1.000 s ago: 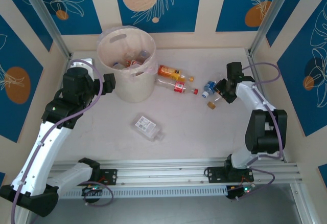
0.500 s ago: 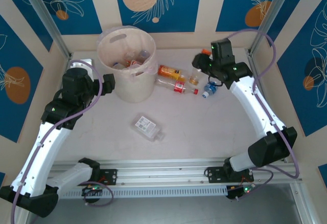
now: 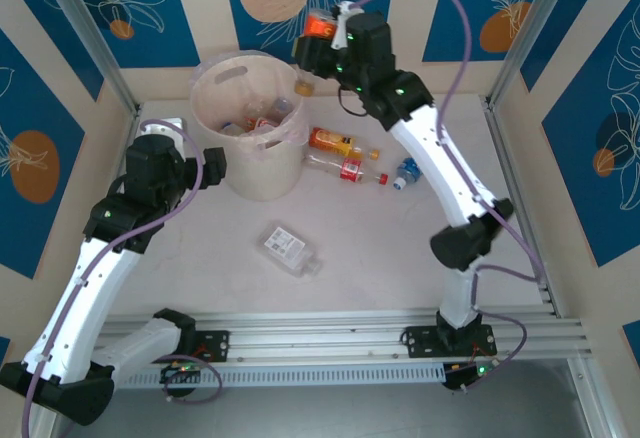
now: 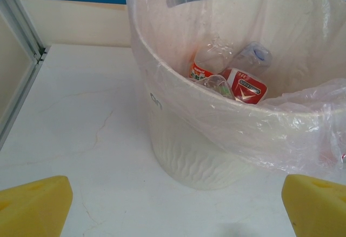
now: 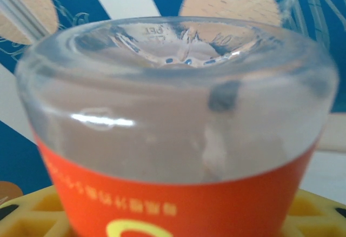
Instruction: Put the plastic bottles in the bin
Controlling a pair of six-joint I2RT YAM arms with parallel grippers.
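Observation:
My right gripper needs to carry the orange-labelled plastic bottle over the opening of the bin and drop it onto the bottles (image 3: 240, 105) inside.
My right gripper (image 3: 322, 40) (image 5: 173, 229) is shut on an orange-labelled plastic bottle (image 3: 318, 26) (image 5: 173, 139). It holds the bottle high over the right rear rim of the bin (image 3: 262, 173), base up and cap (image 3: 303, 86) hanging down. Inside the bin (image 4: 178, 156), several bottles (image 3: 262, 125) (image 4: 246, 84) lie in the clear liner. On the table lie an orange bottle (image 3: 330, 139), a red-labelled one (image 3: 345, 167), a blue one (image 3: 407, 171) and a clear flattened one (image 3: 290, 248). My left gripper (image 3: 212, 158) (image 4: 175, 215) stands open just left of the bin, nothing between its yellow fingers (image 4: 35, 204).
A metal post (image 4: 19, 26) and the wall edge the table at the back left. Aluminium rails (image 3: 330, 338) run along the near edge. The right arm arches over the bottles lying right of the bin.
The right arm has swung from the table's right side up and left, carrying the orange-labelled bottle to above the bin. The left arm has stayed put.

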